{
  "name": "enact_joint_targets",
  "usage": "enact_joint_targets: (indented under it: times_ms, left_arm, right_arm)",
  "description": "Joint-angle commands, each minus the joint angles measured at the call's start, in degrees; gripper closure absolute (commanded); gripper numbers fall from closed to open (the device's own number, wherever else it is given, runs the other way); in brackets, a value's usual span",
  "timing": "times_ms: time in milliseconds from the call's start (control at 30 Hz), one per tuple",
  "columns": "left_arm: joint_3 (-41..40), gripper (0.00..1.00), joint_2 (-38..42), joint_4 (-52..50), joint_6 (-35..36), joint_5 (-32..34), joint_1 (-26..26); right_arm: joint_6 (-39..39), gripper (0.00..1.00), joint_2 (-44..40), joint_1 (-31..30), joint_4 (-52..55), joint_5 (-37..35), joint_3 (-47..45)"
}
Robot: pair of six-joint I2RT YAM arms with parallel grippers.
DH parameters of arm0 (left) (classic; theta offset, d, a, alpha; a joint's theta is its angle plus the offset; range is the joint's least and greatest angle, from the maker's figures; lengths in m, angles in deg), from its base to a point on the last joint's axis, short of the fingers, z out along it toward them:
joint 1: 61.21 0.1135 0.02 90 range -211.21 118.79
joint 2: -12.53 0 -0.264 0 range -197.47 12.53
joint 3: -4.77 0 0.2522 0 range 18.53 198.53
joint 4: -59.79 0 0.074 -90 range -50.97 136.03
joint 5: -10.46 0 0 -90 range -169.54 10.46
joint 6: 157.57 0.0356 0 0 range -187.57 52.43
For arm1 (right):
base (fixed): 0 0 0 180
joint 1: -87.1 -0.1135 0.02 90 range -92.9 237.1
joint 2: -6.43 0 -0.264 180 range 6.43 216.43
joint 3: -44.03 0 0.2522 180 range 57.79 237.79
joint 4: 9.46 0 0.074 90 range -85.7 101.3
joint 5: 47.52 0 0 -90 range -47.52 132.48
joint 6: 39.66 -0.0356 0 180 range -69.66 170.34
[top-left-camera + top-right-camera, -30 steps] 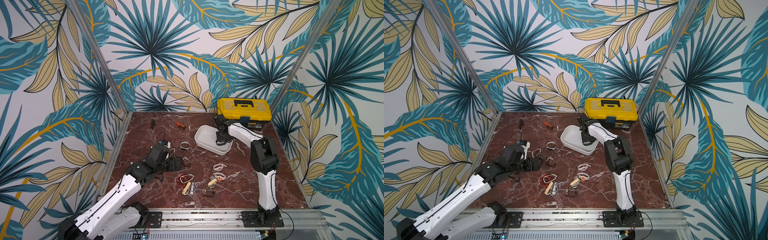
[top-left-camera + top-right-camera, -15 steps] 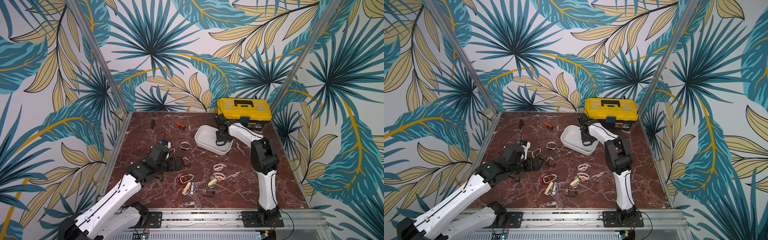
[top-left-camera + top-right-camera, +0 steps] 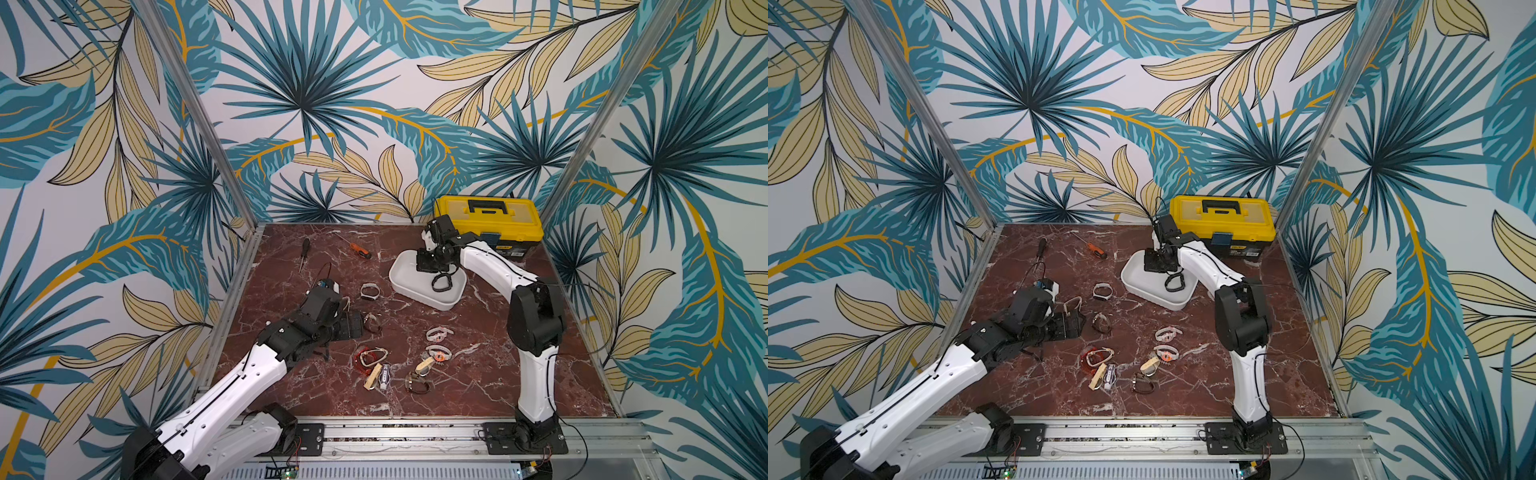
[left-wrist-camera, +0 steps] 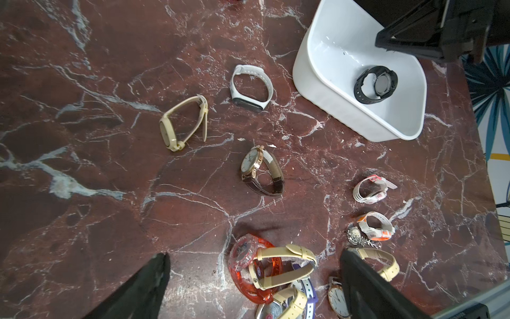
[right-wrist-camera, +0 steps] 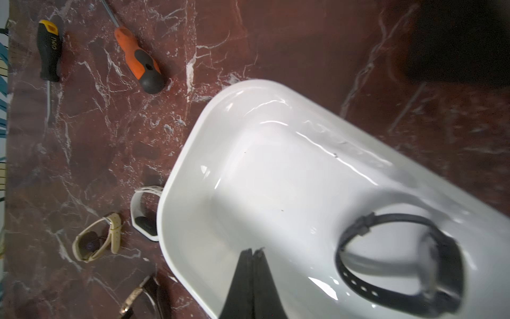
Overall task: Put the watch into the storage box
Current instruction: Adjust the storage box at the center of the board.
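My left gripper is going to close on the round case of the beige watch [image 3: 342, 308] [image 4: 167, 132], the one that is lying next to the watch with the white band.
The storage box [image 3: 432, 301] [image 3: 1152, 298], a white lidless tub, stands at the back middle of the marble table. A black watch [image 3: 441, 282] [image 3: 1174, 282] [image 4: 376, 84] [image 5: 400, 262] lies loose inside it, on its side. My right gripper [image 3: 432, 266] [image 5: 253, 251] hangs over the box [image 5: 262, 165], shut and empty, beside the watch and apart from it. My left gripper [image 3: 353, 326] [image 4: 254, 255] hovers open over the left of the table, above a pile of watches. A beige watch [image 4: 183, 123], a white band watch [image 4: 251, 88] and a brown leather watch [image 4: 262, 171] lie ahead of it.
A yellow-lidded toolbox [image 3: 488, 220] stands in the back right corner behind the box. An orange screwdriver [image 3: 359, 251] and a black one [image 3: 304, 249] lie at the back left. Several more watches [image 3: 436, 351] are scattered across the front middle.
The right gripper has moved up and across over the box, and the black watch now lies free beside it. The left arm has stayed where it was.
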Motion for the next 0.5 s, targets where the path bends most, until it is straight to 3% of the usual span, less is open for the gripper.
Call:
enact_joint_targets:
  times_ms: [0, 100, 233, 467]
  left_arm:
    - [0.2, 0.0, 0.2, 0.7, 0.5, 4.7, 0.7]
    - [-1.5, 0.0, 0.0, 1.8, 0.1, 8.6, 3.7]
    - [-3.1, 0.0, -0.9, 5.3, 0.1, 2.9, 10.7]
    - [-0.7, 0.0, -5.0, 7.4, 2.3, 1.3, 12.5]
  right_arm:
    - [-2.1, 1.0, 3.8, -1.9, 0.6, 5.6, 1.8]
    - [-1.9, 1.0, 6.0, -3.9, 1.8, 4.7, 3.2]
    - [-2.6, 1.0, 6.8, -5.4, 0.6, 4.5, 2.1]
    - [-0.6, 1.0, 6.2, -8.1, 0.3, 6.3, 1.3]
